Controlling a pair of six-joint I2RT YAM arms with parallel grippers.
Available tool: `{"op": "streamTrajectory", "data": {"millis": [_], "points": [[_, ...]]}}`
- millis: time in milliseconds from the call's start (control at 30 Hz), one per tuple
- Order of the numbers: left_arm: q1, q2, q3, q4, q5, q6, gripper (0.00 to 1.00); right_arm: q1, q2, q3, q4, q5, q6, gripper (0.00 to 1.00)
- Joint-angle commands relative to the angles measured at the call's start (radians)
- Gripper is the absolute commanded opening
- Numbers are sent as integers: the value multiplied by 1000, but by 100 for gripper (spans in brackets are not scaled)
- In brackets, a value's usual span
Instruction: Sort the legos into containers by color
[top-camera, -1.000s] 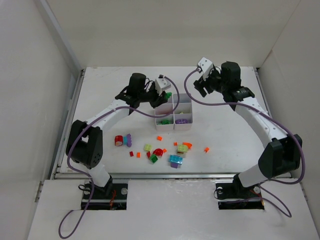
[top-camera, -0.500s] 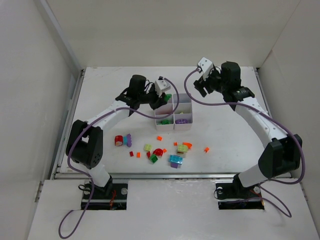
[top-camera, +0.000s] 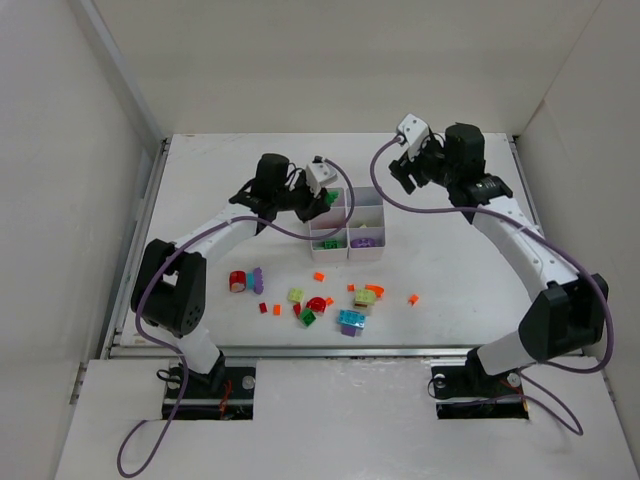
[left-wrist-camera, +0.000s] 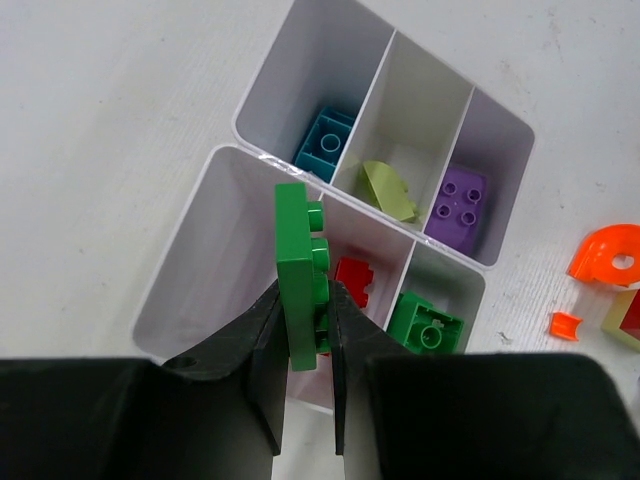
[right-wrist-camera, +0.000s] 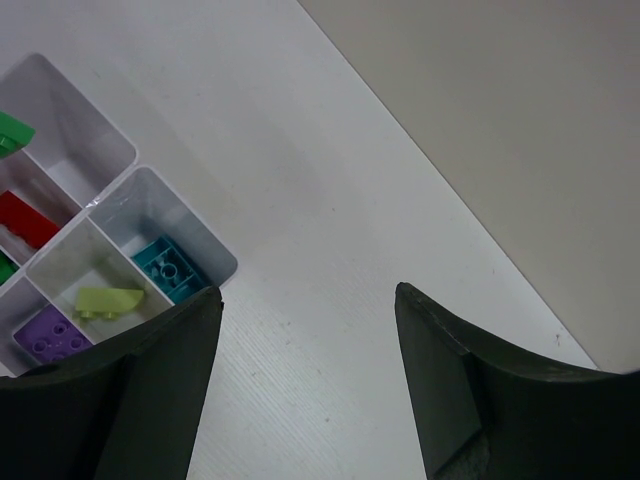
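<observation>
The robot's left gripper needs to release the flat green lego in the container with the green brick (top-camera: 327, 242) (left-wrist-camera: 416, 335), snug against that brick. The lego is held above the white tray now.
My left gripper (left-wrist-camera: 305, 295) is shut on a flat green lego (left-wrist-camera: 298, 260), held on edge above the white tray of containers (left-wrist-camera: 200, 255). Under it lie a red piece (left-wrist-camera: 352, 280) and a green brick (left-wrist-camera: 427, 325); the far row holds a cyan brick (left-wrist-camera: 325, 145), a yellow-green piece (left-wrist-camera: 388, 190) and a purple brick (left-wrist-camera: 460, 197). From above, that gripper (top-camera: 322, 197) hangs over the tray's (top-camera: 372, 192) left side. The right gripper (right-wrist-camera: 310, 300) is open over bare table, right of the tray (right-wrist-camera: 215, 255) and behind it. Loose legos (top-camera: 351, 319) lie nearer the bases.
Scattered on the table in front of the tray are a red and purple pair (top-camera: 245, 281), small orange bits (top-camera: 319, 276), a green brick (top-camera: 309, 317) and an orange arch (top-camera: 375, 291). White walls enclose the table on three sides.
The left gripper has drifted slightly left and toward the bases with the green lego still in it. The right arm has barely shifted.
</observation>
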Motion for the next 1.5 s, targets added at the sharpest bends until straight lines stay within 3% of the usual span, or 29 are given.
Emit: {"op": "streamTrajectory", "data": {"millis": [0,400,667,967,1467], "points": [[5,-56,-12,33,8,-18,0,10,-41,-9,51,1,9,75],[23,-65,-30,33,-1,-19,0,10,-59,-27,51,1,18,75],[74,-75,-40,-11,-35,107,0,10,-68,-36,51,1,18,75],[83,-33,-11,-120,47,337,0,10,-59,-38,51,-19,18,75],[71,-15,85,-235,148,357,0,10,-59,-38,51,-19,18,75]]}}
